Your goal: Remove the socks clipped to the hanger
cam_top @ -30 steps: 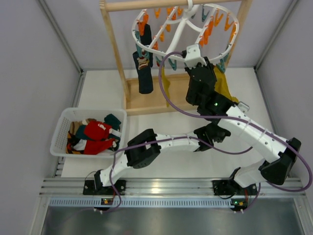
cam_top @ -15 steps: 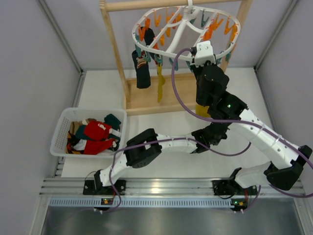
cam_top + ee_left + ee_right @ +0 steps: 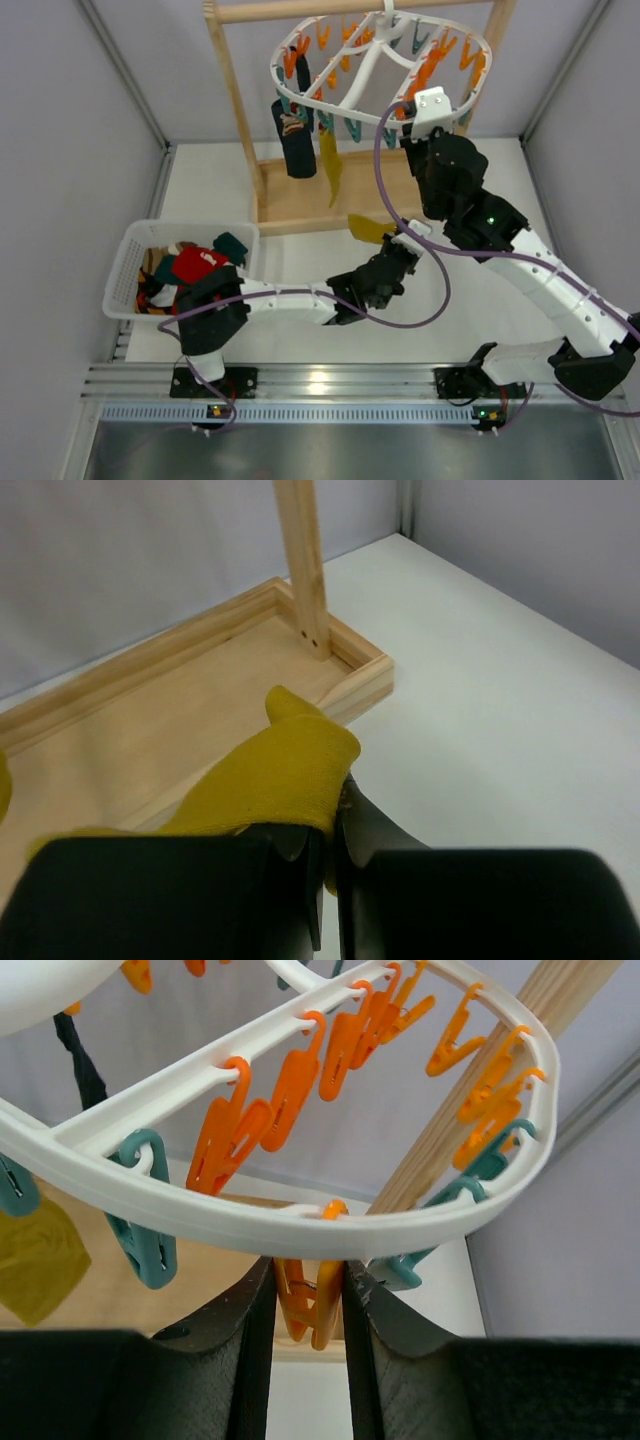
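Note:
Next, I let go of the mustard sock with my left gripper over the red and dark teal socks in the white basket [image 3: 219,265].
The white oval hanger [image 3: 372,52] hangs from a wooden rack, ringed with orange and teal clips. A dark sock with a patterned band [image 3: 296,140] and a mustard sock [image 3: 330,163] hang clipped at its left side. My left gripper [image 3: 392,250] is shut on a second mustard sock [image 3: 368,228] and holds it free below the hanger. In the left wrist view this sock [image 3: 285,775] is pinched between my jaws [image 3: 333,815]. My right gripper [image 3: 310,1305] is shut on an orange clip [image 3: 318,1305] under the hanger rim [image 3: 300,1230] at the right side [image 3: 425,115].
The wooden rack has a post [image 3: 232,90] and a tray-like base [image 3: 300,205] under the hanger; the base also shows in the left wrist view [image 3: 180,680]. A white basket [image 3: 130,250] at the left holds several socks, red and dark. Grey walls stand on both sides.
The mustard sock came off the hanger's right side and moved down and left in my left gripper. My right gripper moved up and right along the rim onto the orange clip.

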{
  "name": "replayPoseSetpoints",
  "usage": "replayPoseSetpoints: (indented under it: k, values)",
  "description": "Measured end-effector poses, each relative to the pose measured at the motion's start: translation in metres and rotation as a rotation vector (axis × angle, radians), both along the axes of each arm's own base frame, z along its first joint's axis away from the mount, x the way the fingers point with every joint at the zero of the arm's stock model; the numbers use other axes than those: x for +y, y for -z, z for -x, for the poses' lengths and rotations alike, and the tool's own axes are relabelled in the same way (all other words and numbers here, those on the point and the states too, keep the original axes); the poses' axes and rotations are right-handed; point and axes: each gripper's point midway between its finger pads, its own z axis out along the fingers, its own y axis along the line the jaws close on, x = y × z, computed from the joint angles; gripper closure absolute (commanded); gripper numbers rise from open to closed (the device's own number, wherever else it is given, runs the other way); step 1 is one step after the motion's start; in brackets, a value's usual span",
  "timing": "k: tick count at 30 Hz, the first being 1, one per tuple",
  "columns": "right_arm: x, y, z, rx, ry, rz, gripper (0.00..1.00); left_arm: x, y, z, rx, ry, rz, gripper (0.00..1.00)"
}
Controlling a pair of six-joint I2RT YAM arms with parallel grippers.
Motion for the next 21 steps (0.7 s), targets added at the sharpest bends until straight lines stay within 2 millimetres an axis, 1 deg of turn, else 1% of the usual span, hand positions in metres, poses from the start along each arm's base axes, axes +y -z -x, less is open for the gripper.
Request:
replayPoseSetpoints:
  k: [2,4,7,9,11,13,18,20,21]
  values:
    - [-0.009,-0.002,0.004,-0.010,-0.018,-0.031,0.97,0.026,-0.012,0.006,0.016,-0.023,0.039,1.00]
    - [-0.019,-0.005,0.008,-0.021,-0.024,-0.057,0.97,0.052,-0.017,0.011,0.036,-0.057,0.063,1.00]
    - [-0.031,-0.009,0.012,-0.041,-0.047,-0.093,0.97,0.088,-0.015,0.017,0.075,-0.116,0.067,1.00]
    - [-0.036,-0.011,0.013,-0.051,-0.073,-0.108,0.97,0.114,-0.012,0.020,0.105,-0.162,0.058,1.00]
    - [-0.038,-0.011,0.013,-0.057,-0.106,-0.119,0.99,0.138,-0.015,0.025,0.133,-0.207,0.051,1.00]
    - [-0.044,-0.012,0.012,-0.061,-0.131,-0.129,0.99,0.165,-0.025,0.028,0.154,-0.266,0.069,1.00]
    - [-0.061,-0.011,0.007,-0.061,-0.153,-0.165,1.00,0.242,-0.054,0.038,0.172,-0.428,0.117,1.00]
    - [-0.069,-0.008,0.005,-0.056,-0.156,-0.183,1.00,0.272,-0.062,0.039,0.178,-0.488,0.150,1.00]
    - [-0.073,-0.006,0.004,-0.053,-0.156,-0.193,1.00,0.287,-0.064,0.038,0.185,-0.518,0.161,1.00]
